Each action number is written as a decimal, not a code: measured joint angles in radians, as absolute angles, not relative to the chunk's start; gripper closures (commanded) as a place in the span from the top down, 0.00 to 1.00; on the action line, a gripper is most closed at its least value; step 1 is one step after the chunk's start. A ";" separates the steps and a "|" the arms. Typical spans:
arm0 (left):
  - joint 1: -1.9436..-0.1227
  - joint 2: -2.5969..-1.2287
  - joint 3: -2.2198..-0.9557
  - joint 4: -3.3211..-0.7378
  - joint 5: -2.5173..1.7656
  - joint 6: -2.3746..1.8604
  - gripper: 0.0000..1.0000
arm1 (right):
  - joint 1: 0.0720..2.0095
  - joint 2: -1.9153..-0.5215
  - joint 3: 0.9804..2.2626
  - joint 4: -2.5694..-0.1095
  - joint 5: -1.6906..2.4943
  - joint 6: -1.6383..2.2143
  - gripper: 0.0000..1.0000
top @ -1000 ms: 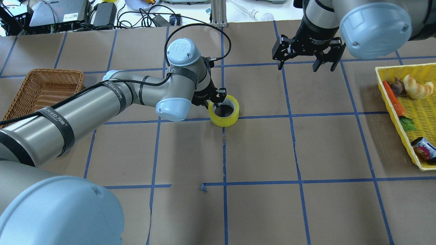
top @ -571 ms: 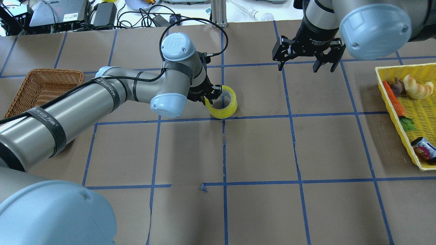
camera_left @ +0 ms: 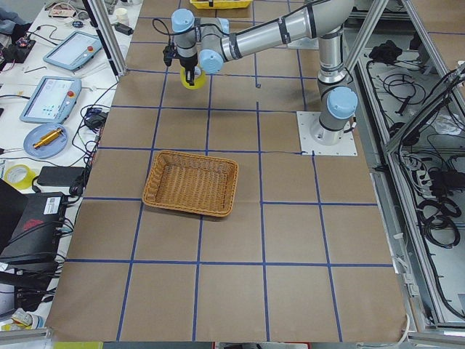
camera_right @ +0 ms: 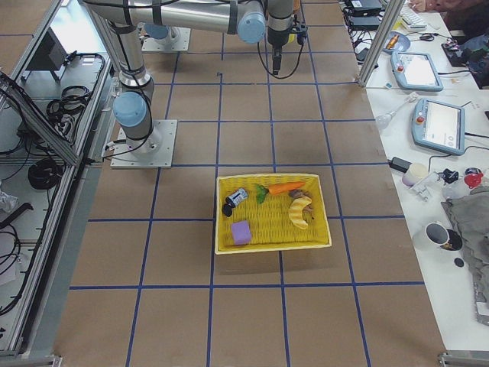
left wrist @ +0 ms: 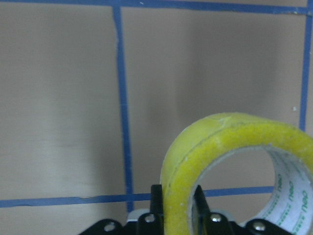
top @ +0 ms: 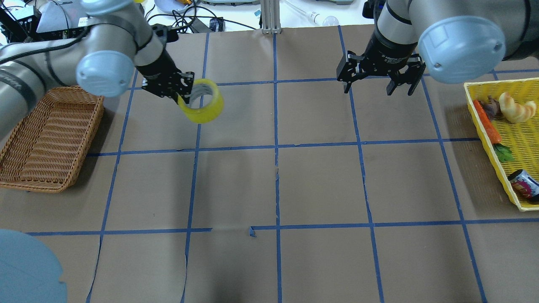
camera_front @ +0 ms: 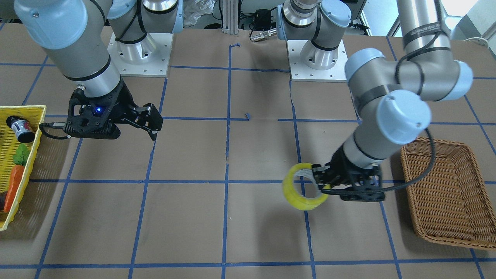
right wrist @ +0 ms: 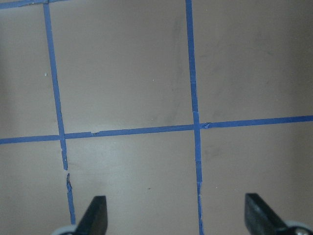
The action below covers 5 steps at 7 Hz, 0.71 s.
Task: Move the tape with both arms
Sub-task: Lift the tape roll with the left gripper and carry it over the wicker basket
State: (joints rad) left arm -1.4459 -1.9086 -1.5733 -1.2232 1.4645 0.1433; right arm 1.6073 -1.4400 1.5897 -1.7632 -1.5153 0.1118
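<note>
My left gripper will release the yellow tape roll, now held tilted above the table, inside the wicker basket, about midway [camera_front: 438,193] along the basket's length.
My left gripper [top: 184,93] is shut on the wall of the yellow tape roll [top: 208,111] and holds it in the air, tilted on edge, over the far left of the table. In the front view the tape [camera_front: 294,197] hangs left of the left gripper [camera_front: 321,181]. The left wrist view shows the roll [left wrist: 220,142] pinched between the fingers, its grey-white core showing. My right gripper [top: 376,86] is open and empty above the far right of the table, well apart from the tape; its fingers [right wrist: 98,215] stand wide over brown paper.
A wicker basket [top: 46,134] lies on the table's left, close to the left arm. A yellow basket [top: 522,139] with a carrot, bread and a can sits at the right edge. Blue tape lines grid the brown paper. Cables and devices lie beyond the far edge.
My left arm has lifted the tape off the table near the middle and carried it left and farther away, toward the wicker basket. The right gripper has barely moved.
</note>
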 measured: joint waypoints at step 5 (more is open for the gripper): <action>-1.001 -1.954 -1.529 -1.234 1.517 0.839 0.01 | 1.606 -1.440 1.591 -1.799 -1.519 0.112 1.00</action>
